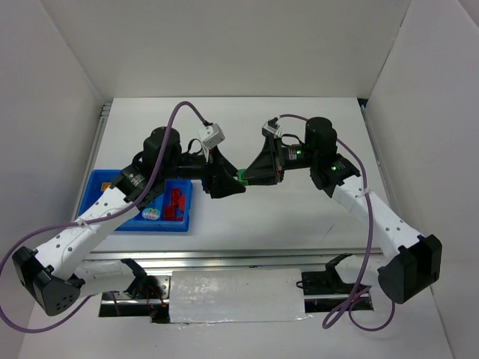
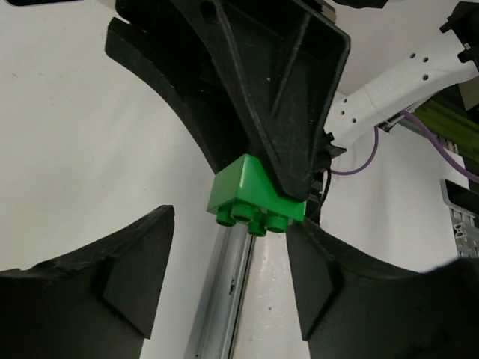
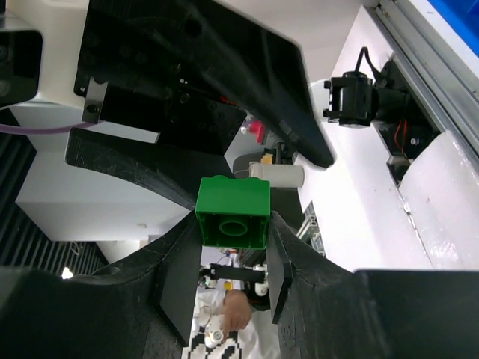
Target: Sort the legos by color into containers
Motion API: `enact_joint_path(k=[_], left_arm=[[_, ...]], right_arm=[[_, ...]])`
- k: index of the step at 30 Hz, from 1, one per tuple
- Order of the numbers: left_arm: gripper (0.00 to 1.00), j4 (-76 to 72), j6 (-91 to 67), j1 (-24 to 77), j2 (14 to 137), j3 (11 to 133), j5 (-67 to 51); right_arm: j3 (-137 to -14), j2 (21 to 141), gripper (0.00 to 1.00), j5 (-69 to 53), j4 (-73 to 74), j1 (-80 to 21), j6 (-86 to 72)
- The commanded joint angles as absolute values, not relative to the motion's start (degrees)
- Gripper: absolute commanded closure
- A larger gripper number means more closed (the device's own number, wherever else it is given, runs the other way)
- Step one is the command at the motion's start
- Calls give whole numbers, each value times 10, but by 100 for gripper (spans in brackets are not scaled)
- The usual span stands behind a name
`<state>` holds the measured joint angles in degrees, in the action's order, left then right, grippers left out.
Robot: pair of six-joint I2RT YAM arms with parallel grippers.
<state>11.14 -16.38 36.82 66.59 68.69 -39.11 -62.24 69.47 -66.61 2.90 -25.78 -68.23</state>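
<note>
The green lego's corner sits slanted at one fingertip of my left gripper, so I need to open wider, square up and close on its sides [image 2: 227,187] before my right gripper opens.
A green lego [image 1: 242,178] hangs in mid-air over the middle of the table, where both grippers meet tip to tip. My right gripper [image 3: 232,247] is shut on it, its pads pressing the two sides of the green lego [image 3: 233,213]. My left gripper [image 2: 232,262] faces it with jaws apart. The studded face of the green lego [image 2: 254,196] sits just at the left fingertips, and no grip shows. The blue tray of containers [image 1: 101,183] lies at the left, holding red legos [image 1: 176,203] and a pale rounded piece [image 1: 151,214]; the left arm hides part of it.
White walls close in the table on the left, back and right. An aluminium rail [image 1: 224,258] runs along the near edge, with cables and clamps below it. The left arm stretches over the tray.
</note>
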Motion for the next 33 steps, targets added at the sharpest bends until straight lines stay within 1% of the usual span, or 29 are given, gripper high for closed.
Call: enact_joint_path(k=[1, 2, 3, 4, 6, 9, 11, 12, 13, 15, 16, 19, 23, 28, 33], left_arm=[[29, 62, -178, 370, 666, 708, -399], [36, 61, -183, 370, 666, 706, -400], [38, 55, -185, 371, 664, 705, -402], [39, 52, -189, 372, 664, 702, -400], [44, 47, -195, 373, 658, 699, -396], [46, 47, -199, 374, 653, 698, -383], [42, 50, -199, 374, 649, 697, -368], [39, 54, -199, 374, 647, 696, -361], [33, 54, -196, 374, 645, 695, -356], [26, 61, -192, 374, 639, 693, -331], [18, 62, -187, 374, 636, 693, -324], [4, 62, -178, 375, 623, 686, -300], [6, 50, -177, 375, 622, 684, -318], [7, 28, -191, 376, 633, 681, -355], [10, 4, -185, 377, 621, 669, -382]], right_arm=[[-629, 693, 100, -679, 40, -260, -666], [-630, 695, 100, -679, 41, -261, -665], [-630, 695, 100, -678, 40, -260, -666], [-630, 696, 100, -676, 40, -260, -665], [-636, 700, 100, -675, 54, -260, -654], [-642, 708, 100, -669, 86, -259, -631], [-637, 709, 100, -670, 82, -260, -635], [-635, 710, 100, -669, 80, -260, -636], [-635, 710, 100, -670, 80, -261, -637], [-631, 709, 100, -669, 83, -261, -639], [-630, 709, 100, -670, 84, -261, -640], [-605, 701, 100, -674, 51, -263, -678], [-572, 689, 100, -675, -79, -267, -792], [-550, 682, 100, -667, -165, -274, -879], [-498, 680, 100, -655, -394, -274, -1070]])
